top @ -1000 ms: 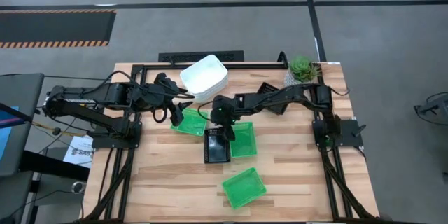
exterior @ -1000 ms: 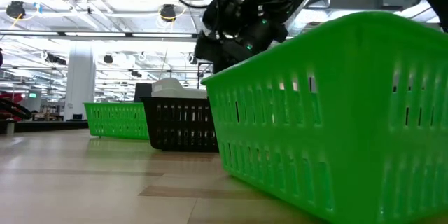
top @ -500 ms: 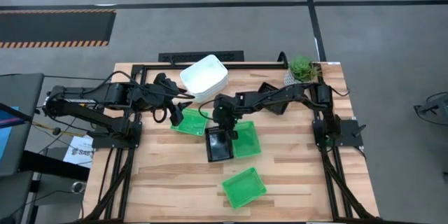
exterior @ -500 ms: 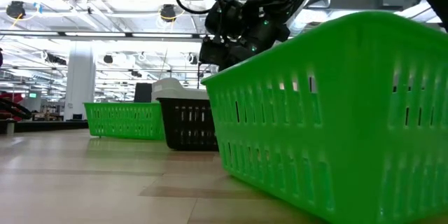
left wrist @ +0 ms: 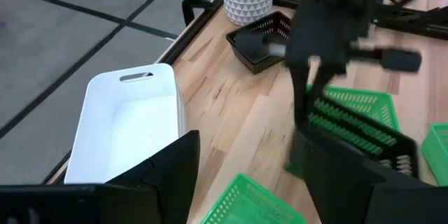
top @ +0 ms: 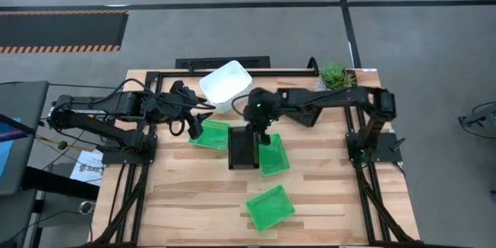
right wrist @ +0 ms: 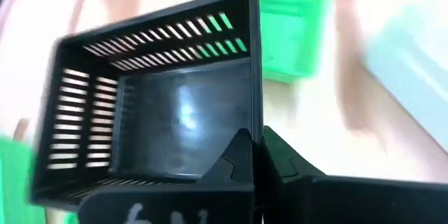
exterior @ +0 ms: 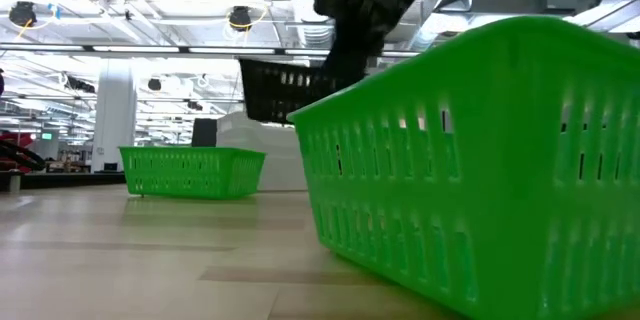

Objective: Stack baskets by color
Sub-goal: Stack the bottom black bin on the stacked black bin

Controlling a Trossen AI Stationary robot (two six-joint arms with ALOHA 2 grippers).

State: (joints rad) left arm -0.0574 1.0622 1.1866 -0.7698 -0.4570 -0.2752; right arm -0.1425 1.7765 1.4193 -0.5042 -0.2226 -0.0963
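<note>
Next, my right gripper sets the black latticed basket inside the other black basket (top: pixel 302 109) by the potted plant.
My right gripper (top: pixel 256 126) is shut on a black latticed basket (top: pixel 244 149), which hangs above the table's middle (exterior: pixel 285 90). My left gripper (top: pixel 195 121) stands open and still over the left half, above a green basket (top: pixel 211 134); nothing is between its fingers (left wrist: pixel 252 182). White baskets (top: pixel 226 84) sit nested at the far edge. A second green basket (top: pixel 273 156) lies under and to the right of the lifted black one. A third (top: pixel 270 207) sits near the front edge. Another black basket (left wrist: pixel 260 40) rests by the potted plant. My right gripper pinches the rim of one side wall (right wrist: pixel 255 115) of the black basket, near a far corner, one finger inside the basket and one outside. The fingers slant down from the far right and lie along that wall. The basket hangs tilted, clear of the table.
A potted plant (top: pixel 335 76) in a white pot stands at the far right corner. A black frame (top: pixel 232 63) runs along the far edge. Bare wood lies at the near left (top: pixel 186 194) and near right (top: pixel 333 194).
My right gripper has taken hold of the black basket and risen with it, shifting a little toward the far edge. The basket first slid and turned slightly on the table, and now hangs tilted, lifted clear.
</note>
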